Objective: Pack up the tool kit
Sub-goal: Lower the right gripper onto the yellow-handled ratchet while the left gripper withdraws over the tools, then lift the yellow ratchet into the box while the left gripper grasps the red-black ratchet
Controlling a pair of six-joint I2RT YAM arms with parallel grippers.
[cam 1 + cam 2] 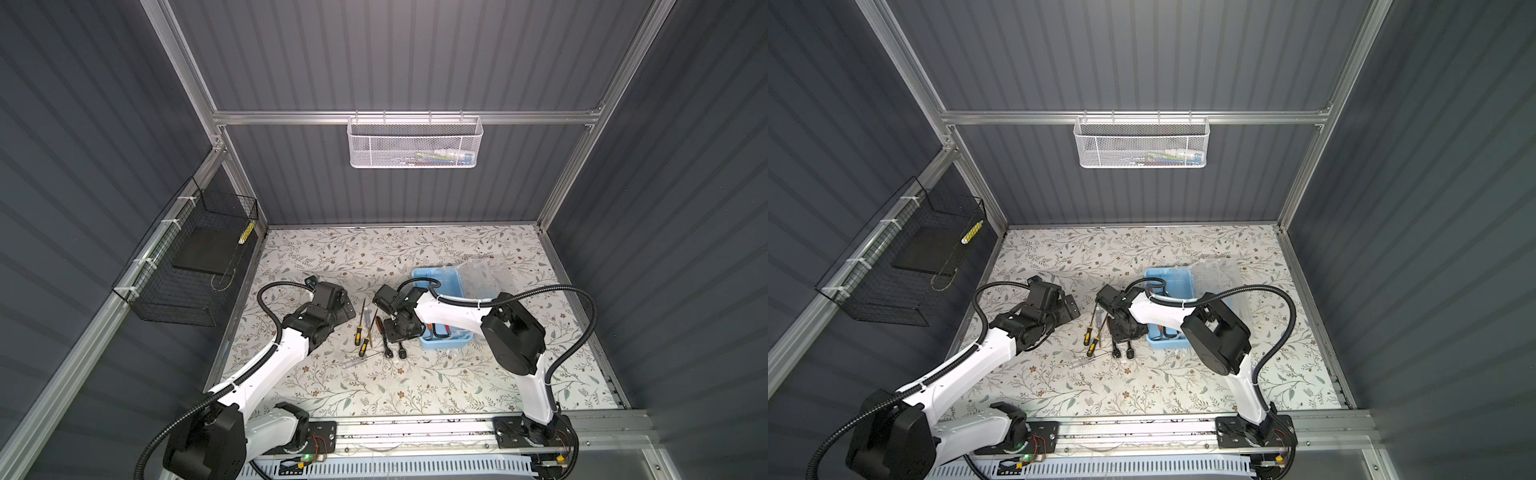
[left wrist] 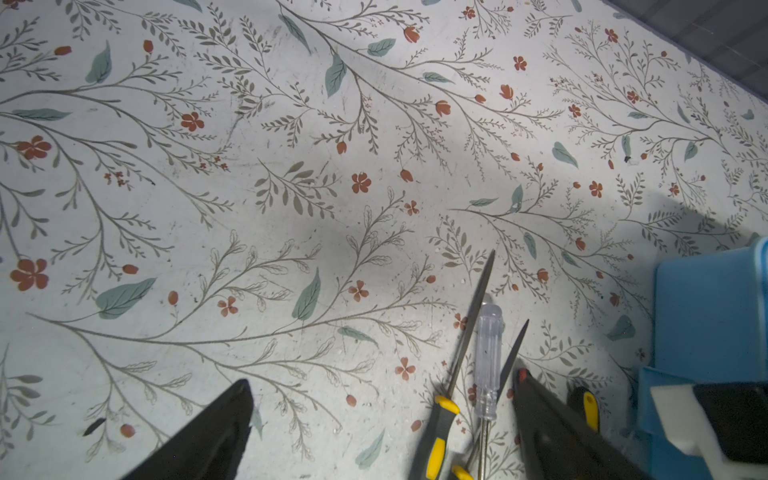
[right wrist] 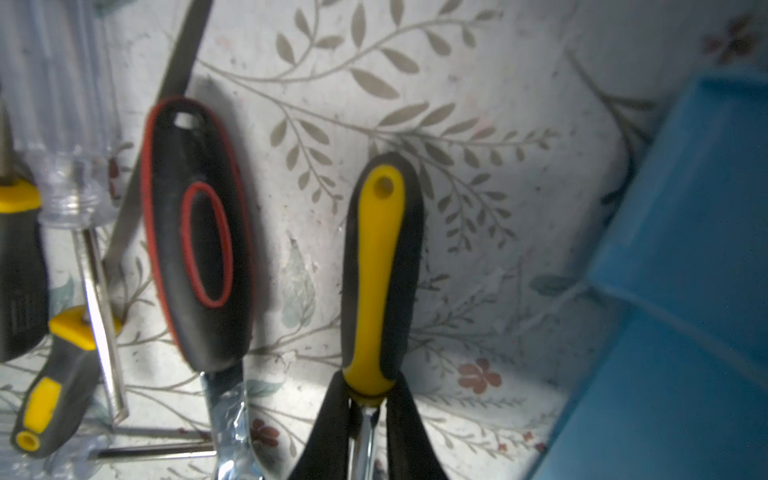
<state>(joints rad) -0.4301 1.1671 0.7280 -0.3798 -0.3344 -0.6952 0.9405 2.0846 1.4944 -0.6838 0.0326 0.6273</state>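
Note:
The red-trimmed black ratchet is next for my left gripper, which should go to it and close where its handle meets the steel neck (image 1: pixel 385 336), toward the ratchet's head.
The light blue tool kit box (image 1: pixel 422 275) stands open at centre right, its clear lid (image 1: pixel 484 270) tipped back; hex keys (image 1: pixel 440 330) lie inside. My right gripper (image 3: pixel 371 388) is shut on the yellow-handled ratchet (image 3: pixel 380 270), pinching the steel neck just below the grip, beside the box (image 3: pixel 685 249). A red-trimmed black ratchet (image 3: pixel 197 237) lies alongside it. Yellow-and-grey-handled files (image 1: pixel 357 334) and a clear-handled screwdriver (image 2: pixel 488 357) lie left of that. My left gripper (image 2: pixel 382 380) hovers open over the mat, left of the tools, holding nothing.
A white mesh basket (image 1: pixel 415 143) hangs on the back rail. A black wire basket (image 1: pixel 195 257) is fixed to the left wall. Another clear-handled screwdriver (image 1: pixel 353 363) lies nearer the front. The arm bases sit on a rail (image 1: pixel 415 428) along the front edge.

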